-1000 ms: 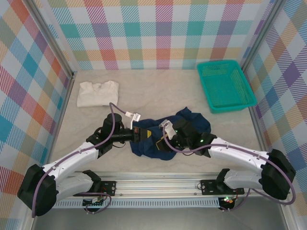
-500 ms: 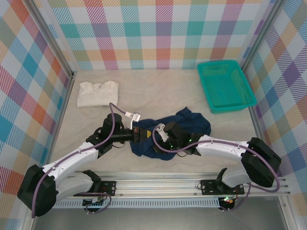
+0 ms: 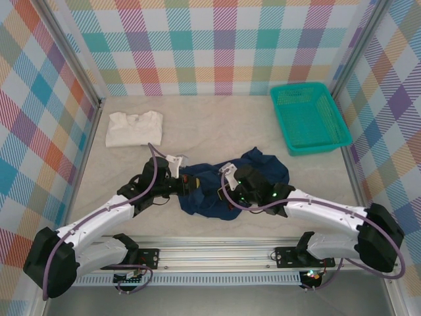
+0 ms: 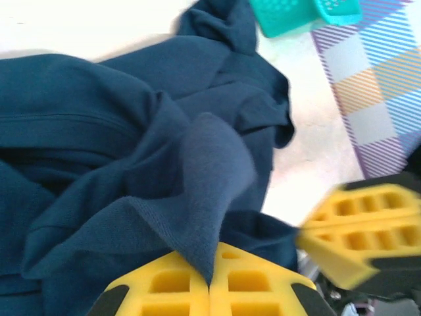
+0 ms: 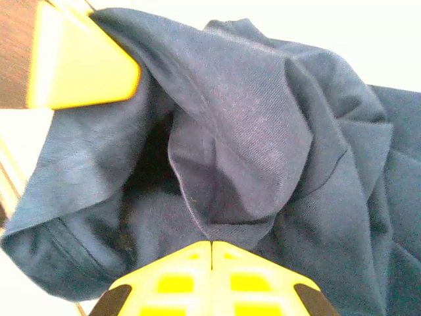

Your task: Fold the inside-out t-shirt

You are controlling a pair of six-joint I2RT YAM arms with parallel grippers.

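The bunched navy t-shirt has its inner folds pinched close together by my grippers, so next my left gripper opens and grabs the navy t-shirt's back edge (image 3: 192,168).
The dark navy t-shirt (image 3: 264,168) lies crumpled at the middle of the table, and no white label shows. My left gripper (image 3: 195,187) reaches in from the left and is shut on a raised fold of the navy t-shirt (image 4: 197,171), pinched at the left gripper (image 4: 212,280). My right gripper (image 3: 227,193) comes from the right, close to the left one. The right gripper (image 5: 211,245) is shut on a peaked fold of the shirt (image 5: 250,131). Each wrist view shows the other gripper's yellow fingers (image 4: 358,234) (image 5: 72,62).
A folded white shirt (image 3: 133,128) lies at the back left. A teal basket (image 3: 309,118) stands at the back right, its corner (image 4: 289,16) seen from the left wrist. Bare table (image 3: 217,122) lies behind the navy shirt.
The right wrist swung left toward the left gripper, then drew back right. The left wrist shifted slightly left. The shirt's left part is bunched between them.
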